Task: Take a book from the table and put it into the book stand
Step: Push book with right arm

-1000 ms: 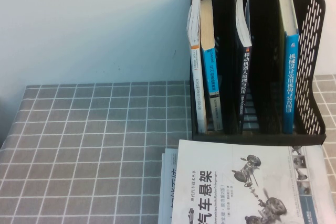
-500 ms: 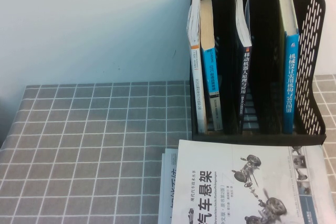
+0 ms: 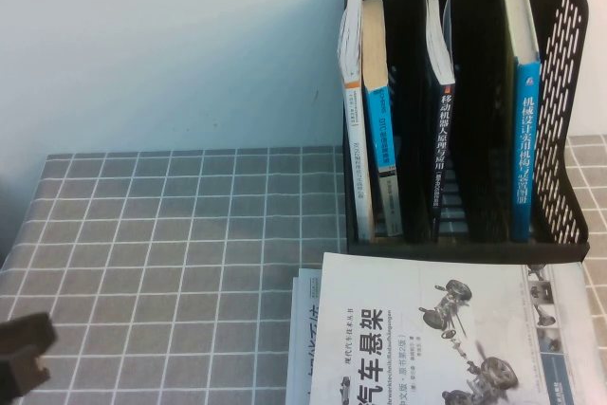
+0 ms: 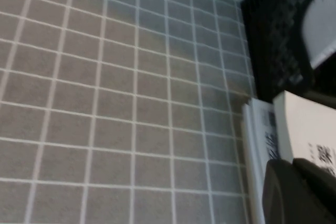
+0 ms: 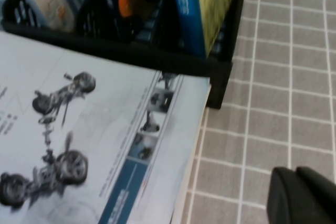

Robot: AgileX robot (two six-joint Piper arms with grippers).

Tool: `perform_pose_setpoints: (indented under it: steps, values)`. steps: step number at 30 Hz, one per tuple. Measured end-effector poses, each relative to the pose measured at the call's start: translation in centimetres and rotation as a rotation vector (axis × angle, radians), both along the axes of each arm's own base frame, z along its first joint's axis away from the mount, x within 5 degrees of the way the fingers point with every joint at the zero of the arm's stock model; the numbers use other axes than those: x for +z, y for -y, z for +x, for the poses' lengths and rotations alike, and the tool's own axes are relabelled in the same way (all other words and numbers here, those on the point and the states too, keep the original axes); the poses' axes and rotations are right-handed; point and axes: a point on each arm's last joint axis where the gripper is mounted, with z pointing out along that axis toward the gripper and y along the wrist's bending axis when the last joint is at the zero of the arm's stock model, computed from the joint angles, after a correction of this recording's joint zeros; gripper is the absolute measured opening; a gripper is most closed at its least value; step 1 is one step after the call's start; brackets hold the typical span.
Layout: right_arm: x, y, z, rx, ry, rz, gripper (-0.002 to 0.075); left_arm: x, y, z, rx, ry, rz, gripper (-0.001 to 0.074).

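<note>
The robot's left gripper should next go to the large white book's edge point(image 3: 322, 340) point(image 4: 286, 149) beside the book's black title characters and close there.
The large white book point(image 3: 446, 339) with black title characters and grey suspension drawings lies flat on the grid-cloth table point(image 3: 171, 253), just in front of the black book stand point(image 3: 465, 248). My left gripper point(image 3: 21, 353) shows at the table's near left corner, far from the book. In the left wrist view its fingers point(image 4: 291, 163) are shut and empty, with the book point(image 4: 307, 129) and stand point(image 4: 278, 35) beyond them. My right gripper point(image 5: 295, 171) is shut and empty over bare cloth, off the right edge of the book point(image 5: 79, 145) and near the stand's corner point(image 5: 215, 77).
The white book rests on another book with blue characters point(image 3: 302, 348), whose edge sticks out to the left. Several books stand in the rack, among them a blue-spined one point(image 3: 524, 139) in the right slot. A pale wall rises behind the table.
My left gripper has come into the high view at the bottom left corner. The books and stand have not moved.
</note>
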Motion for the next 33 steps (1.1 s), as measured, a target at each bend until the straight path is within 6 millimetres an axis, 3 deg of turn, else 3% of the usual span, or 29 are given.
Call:
perform_pose_setpoints:
  steps: [6, 10, 15, 23, 28, 33]
  values:
    - [-0.7, -0.5, 0.7, 0.054, -0.232, 0.038, -0.0004, -1.1, 1.5, 1.5, -0.153, -0.11, -0.05, -0.0004]
    - [-1.0, -1.2, 2.6, 0.13, -0.374, 0.084, -0.0004, -2.6, 2.5, 4.0, -0.206, -0.213, -0.13, -0.0004]
    - [-2.3, -1.9, 5.3, 0.195, -0.417, 0.142, -0.0004, -4.6, 3.7, 7.2, -0.275, -0.302, -0.259, -0.0004]
    - [-6.0, -1.6, 8.7, 0.166, -0.519, 0.136, -0.0004, -7.8, 5.8, 11.3, -0.415, -0.357, -0.522, -0.0004]
    - [-8.2, -1.3, 10.2, 0.15, -0.568, 0.12, -0.0004, -9.2, 6.0, 12.2, -0.402, -0.397, -0.552, -0.0004]
    - [-10.1, -1.3, 11.0, 0.139, -0.636, 0.129, -0.0004, -9.2, 6.1, 12.2, -0.42, -0.385, -0.556, -0.0004]
